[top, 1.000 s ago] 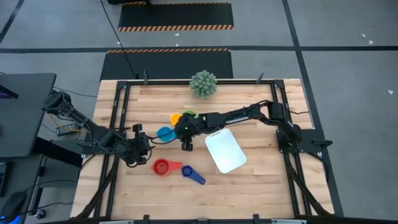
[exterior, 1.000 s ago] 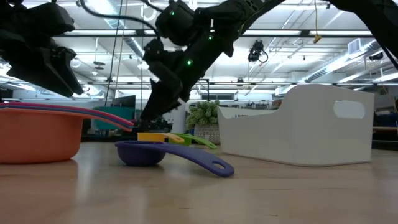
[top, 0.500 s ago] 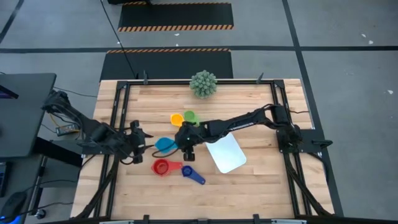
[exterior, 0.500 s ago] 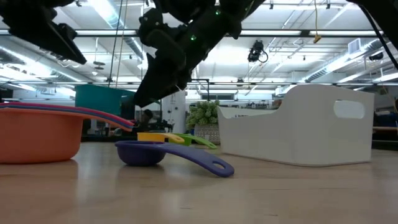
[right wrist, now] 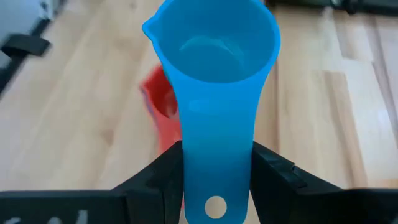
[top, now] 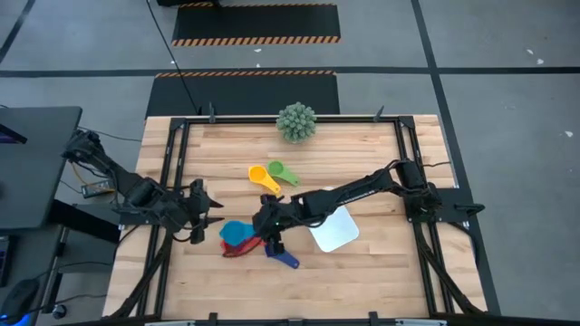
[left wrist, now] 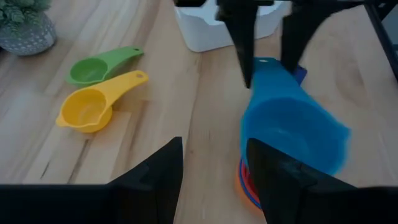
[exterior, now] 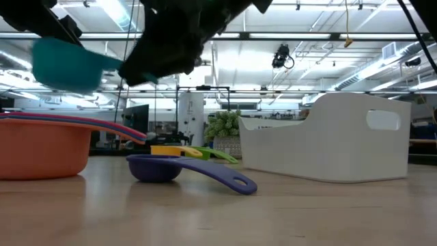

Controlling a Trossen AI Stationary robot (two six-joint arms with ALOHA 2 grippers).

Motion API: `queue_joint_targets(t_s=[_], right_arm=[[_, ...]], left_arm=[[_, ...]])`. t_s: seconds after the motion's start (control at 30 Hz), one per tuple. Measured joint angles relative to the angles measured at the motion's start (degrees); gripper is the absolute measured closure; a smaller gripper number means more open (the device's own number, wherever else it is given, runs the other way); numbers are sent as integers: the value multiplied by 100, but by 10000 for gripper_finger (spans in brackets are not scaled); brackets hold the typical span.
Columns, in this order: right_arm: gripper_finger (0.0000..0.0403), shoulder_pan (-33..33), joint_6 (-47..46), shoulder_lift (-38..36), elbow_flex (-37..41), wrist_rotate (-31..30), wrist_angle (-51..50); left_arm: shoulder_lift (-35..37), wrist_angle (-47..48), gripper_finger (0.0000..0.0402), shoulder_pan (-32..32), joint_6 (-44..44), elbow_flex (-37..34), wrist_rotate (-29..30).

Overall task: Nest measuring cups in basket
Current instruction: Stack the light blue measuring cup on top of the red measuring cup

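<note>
I will use my right gripper to set the light blue cup down inside the red cup [top: 236,244] [right wrist: 166,102] on the table.
My right gripper [right wrist: 214,171] is shut on the light blue measuring cup [top: 236,231] and holds it in the air [exterior: 65,65] over the red cup [top: 237,246], which sits on the table with other cups nested in it [exterior: 41,147]. The dark blue cup [top: 283,257] lies just right of them. The yellow cup [top: 261,176] and the green cup [top: 282,170] lie farther back. The white basket [top: 333,228] stands on the table to the right. My left gripper [left wrist: 211,177] is open and slants down, just left of the red cup [top: 205,217]. My right gripper pinches the light blue cup's flat handle [right wrist: 214,146] between its two fingers [right wrist: 163,174], which lie along the handle. The bowl [right wrist: 211,43] sticks out past the fingertips with its mouth up. The cup is lifted clear of the table, above the red cup [right wrist: 158,106].
A green spiky ball plant [top: 296,121] stands at the table's far edge. A black frame [top: 172,163] runs around the wooden table top. Bare wood lies near the front edge [top: 362,281] and at the far right [top: 381,154].
My right gripper has lifted the light blue cup off the table beside the yellow and green cups. It has carried the cup toward the near edge and a little left, to above the red cup. The other cups and the basket have stayed put.
</note>
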State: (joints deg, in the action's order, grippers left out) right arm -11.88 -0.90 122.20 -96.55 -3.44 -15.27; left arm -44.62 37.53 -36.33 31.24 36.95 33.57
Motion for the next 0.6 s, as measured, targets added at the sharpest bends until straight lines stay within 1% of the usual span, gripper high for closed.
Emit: queue_joint_targets(t_s=[0.2,0.37,0.43,0.6], right_arm=[[247,-133,-63,152,-8,0,281],[247,-138,-171,338,0,-22,256],[247,-140,-167,503,-11,0,446],[247,-142,-193,735,2,17,344]], left_arm=[[2,-53,219,-198,155,0,264],[2,-68,219,-220,292,0,280],[0,-102,219,-220,305,-2,281],[2,-184,219,-219,305,-2,283]])
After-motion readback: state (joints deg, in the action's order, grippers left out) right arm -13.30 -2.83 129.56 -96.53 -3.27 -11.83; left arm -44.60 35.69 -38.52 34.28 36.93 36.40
